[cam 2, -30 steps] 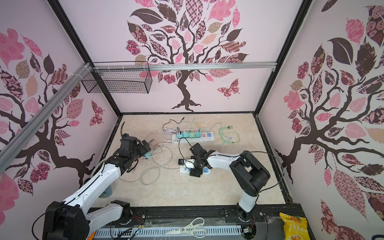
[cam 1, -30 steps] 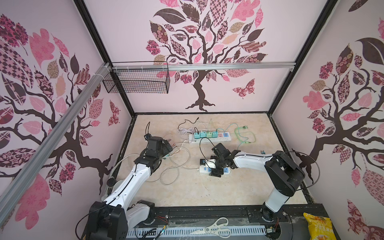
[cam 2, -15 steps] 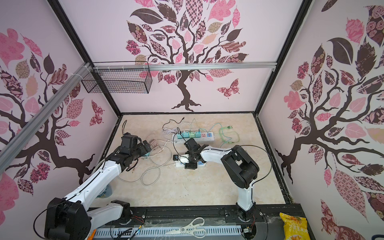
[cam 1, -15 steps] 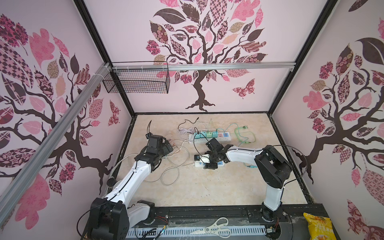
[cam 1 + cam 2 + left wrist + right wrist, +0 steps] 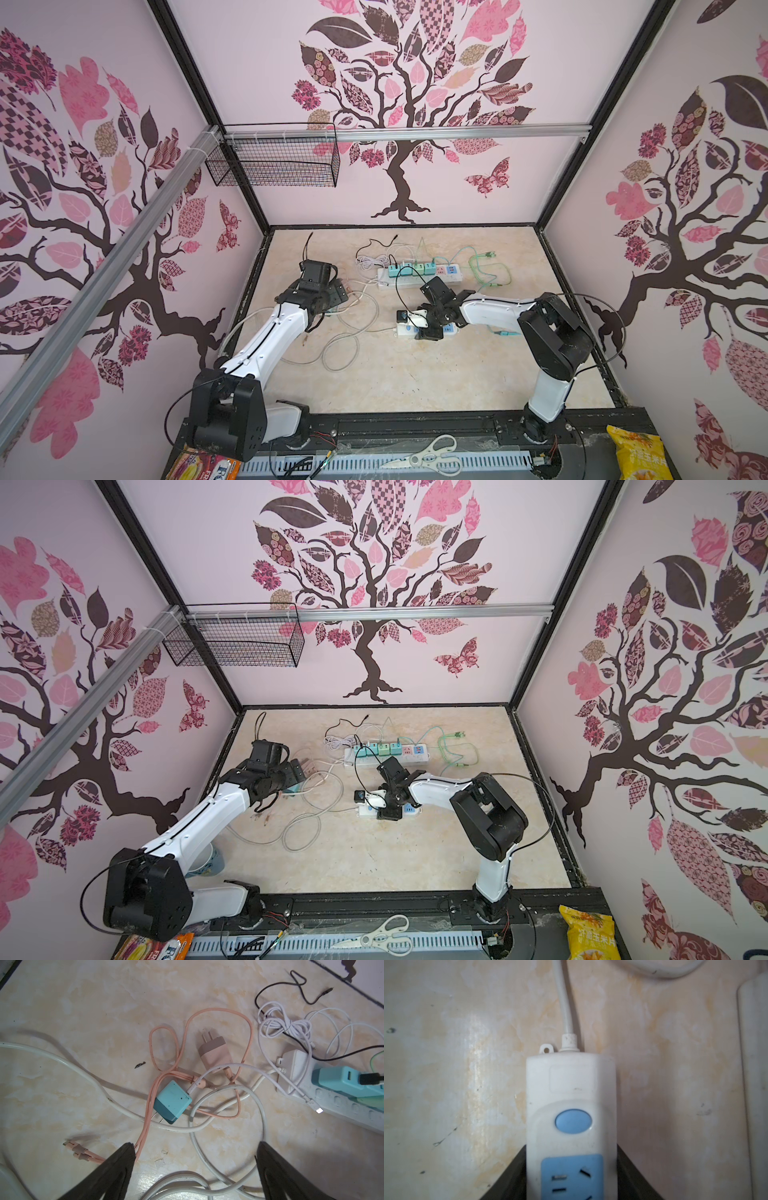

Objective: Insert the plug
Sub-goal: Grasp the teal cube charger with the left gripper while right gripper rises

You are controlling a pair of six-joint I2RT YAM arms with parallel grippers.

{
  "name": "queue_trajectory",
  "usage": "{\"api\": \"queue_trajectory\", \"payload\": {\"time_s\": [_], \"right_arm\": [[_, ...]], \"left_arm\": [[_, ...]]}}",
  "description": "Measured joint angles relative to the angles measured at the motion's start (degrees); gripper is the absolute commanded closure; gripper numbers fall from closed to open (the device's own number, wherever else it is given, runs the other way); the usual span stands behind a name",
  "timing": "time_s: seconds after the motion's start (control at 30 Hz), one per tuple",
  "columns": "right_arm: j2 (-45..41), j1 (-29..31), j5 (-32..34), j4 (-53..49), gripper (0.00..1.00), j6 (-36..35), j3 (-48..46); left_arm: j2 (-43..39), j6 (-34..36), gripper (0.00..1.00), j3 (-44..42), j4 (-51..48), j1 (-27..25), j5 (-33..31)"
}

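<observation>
I should next use my left gripper to take hold of the sides of the teal plug's body [image 5: 334,306] [image 5: 172,1102], so that the end with the white cable stays free.
A teal plug [image 5: 172,1103] lies on its side among cables on the marble table, with a pink plug [image 5: 214,1053] just beyond it. My left gripper [image 5: 195,1144] hangs open above the white cable loops, a short way from the teal plug and touching nothing; in a top view it is the left gripper [image 5: 334,291]. The small white power strip [image 5: 571,1084] has a blue button and blue sockets. My right gripper [image 5: 571,1148] is shut on its two long sides. In both top views the right gripper [image 5: 430,326] [image 5: 390,806] covers the strip's middle.
A long power strip [image 5: 453,277] carrying several teal and green adapters lies at the back. Green cables [image 5: 490,270] curl to its right. White cable loops [image 5: 345,345] sprawl between the arms. Scissors [image 5: 432,457] rest on the front rail. A wire basket [image 5: 274,162] hangs on the wall.
My right gripper has narrowed onto the small power strip and shifted with it slightly towards the back. The left gripper has barely moved and stays open.
</observation>
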Motion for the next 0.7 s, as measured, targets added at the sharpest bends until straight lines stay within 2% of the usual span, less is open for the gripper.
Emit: {"api": "queue_trajectory", "payload": {"time_s": [0.17,0.3,0.37,0.53,0.7], "right_arm": [[-0.7,0.0,0.0,-2.2,0.23,-0.6,-0.1],[-3.1,0.0,0.1,-3.5,0.11,-0.9,-1.9],[-5.2,0.0,0.0,-3.4,0.01,-0.1,-3.0],[-14.5,0.0,0.0,1.2,0.0,4.3,-7.4],[-24.3,0.0,5.0,12.9,0.0,17.4,-12.9]], "left_arm": [[6.4,3.5,0.14,6.4,-5.7,0.0,2.3],[12.4,7.5,0.17,13.0,-11.8,0.0,1.7],[14.7,9.3,0.18,15.1,-14.4,0.1,1.2],[20.8,13.0,0.31,19.7,-19.6,0.7,0.1],[24.6,15.4,0.36,20.7,-21.6,2.5,1.4]]}}
